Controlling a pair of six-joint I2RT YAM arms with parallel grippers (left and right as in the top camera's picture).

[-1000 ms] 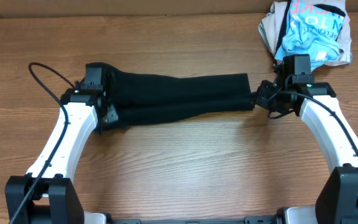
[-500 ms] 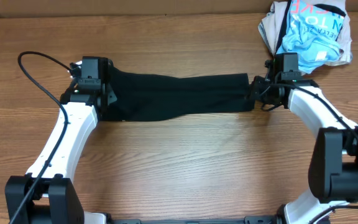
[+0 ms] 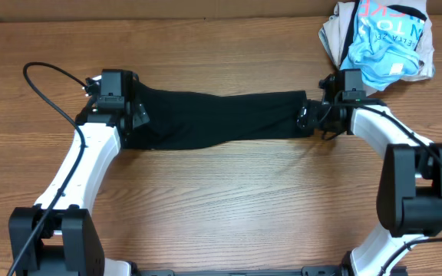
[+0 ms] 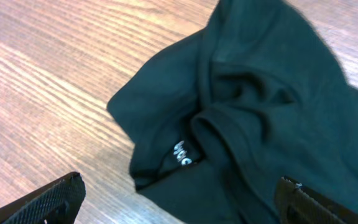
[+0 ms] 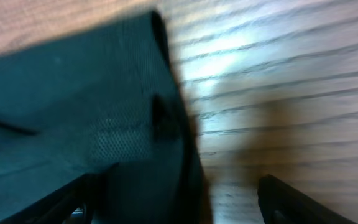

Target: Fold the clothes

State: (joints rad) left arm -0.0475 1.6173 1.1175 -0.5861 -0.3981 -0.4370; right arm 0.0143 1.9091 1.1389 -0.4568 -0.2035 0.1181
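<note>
Next, my left gripper grabs the black garment by its collar end [image 3: 135, 130] [image 4: 178, 193], near the white label.
A black garment [image 3: 221, 119], folded into a long band, lies flat on the wooden table between my two arms. My left gripper [image 3: 135, 116] stands open over its left end. In the left wrist view the collar and its white label [image 4: 183, 155] lie between the spread fingers [image 4: 42, 202], with nothing pinched. My right gripper [image 3: 307, 121] is open at the band's right end. The right wrist view is blurred. It shows the cloth's edge [image 5: 166, 124] lying between the apart fingers [image 5: 297, 199], loose on the table.
A heap of white and light-blue clothes [image 3: 378, 38] sits at the far right corner, just behind my right arm. A black cable [image 3: 48, 84] loops off my left arm over the table. Bare wood [image 3: 229, 199] spreads in front of the garment.
Both grippers have opened and let go of the black garment's ends. Both arms shifted slightly toward the far side, and the band now lies slack on the table.
</note>
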